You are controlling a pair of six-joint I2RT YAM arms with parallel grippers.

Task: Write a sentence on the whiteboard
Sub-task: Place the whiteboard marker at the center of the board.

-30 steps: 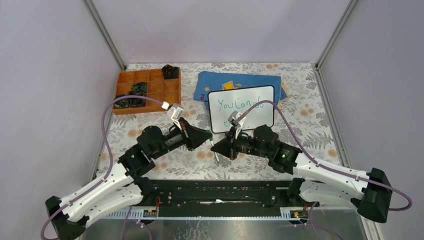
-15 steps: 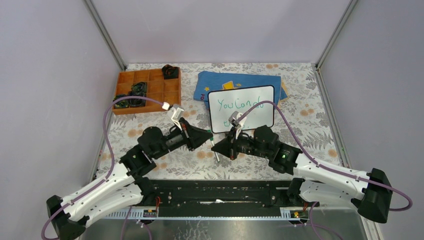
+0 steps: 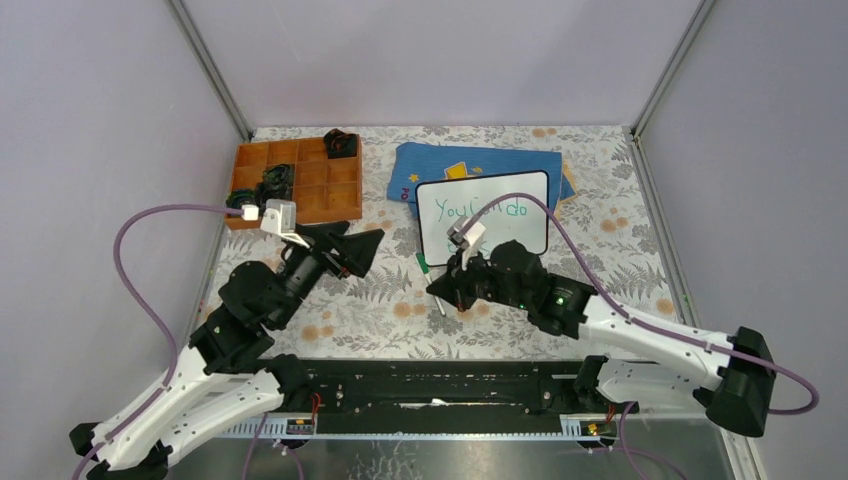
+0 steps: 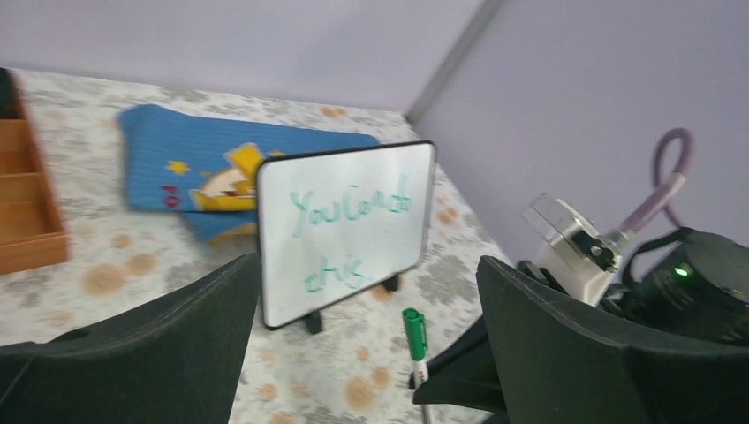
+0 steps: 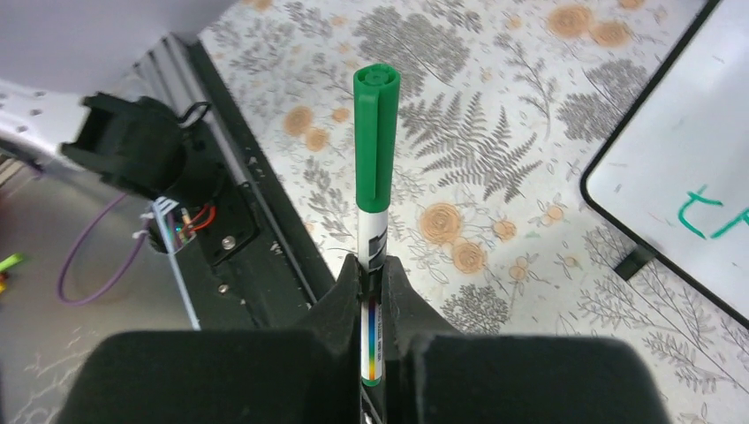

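Observation:
My right gripper should put the white marker down beside the orange flowers near the whiteboard's front corner (image 3: 426,303) (image 5: 497,256).
The whiteboard (image 3: 520,236) stands propped on small black feet at the table's back middle, and my right arm's cable crosses it. The sentence (image 3: 482,210) is in green: "You can do" (image 4: 350,205) above "this" (image 4: 336,276). My right gripper (image 3: 441,291) is shut on a white marker (image 5: 375,150) with its green cap on, just in front of the board's left corner. The cap (image 3: 422,264) points towards my left gripper (image 3: 362,238), which hangs open and empty a short way to the left. The board's corner (image 5: 680,168) shows in the right wrist view.
An orange compartment tray (image 3: 300,182) holding dark small parts sits at the back left. A blue cloth with a yellow print (image 3: 470,160) lies behind the board. Grey walls close in three sides, and a black rail (image 3: 440,385) runs along the near edge.
My left gripper has opened wide and drawn back to the left, away from the marker. The marker in my right gripper now shows its green cap and has shifted slightly.

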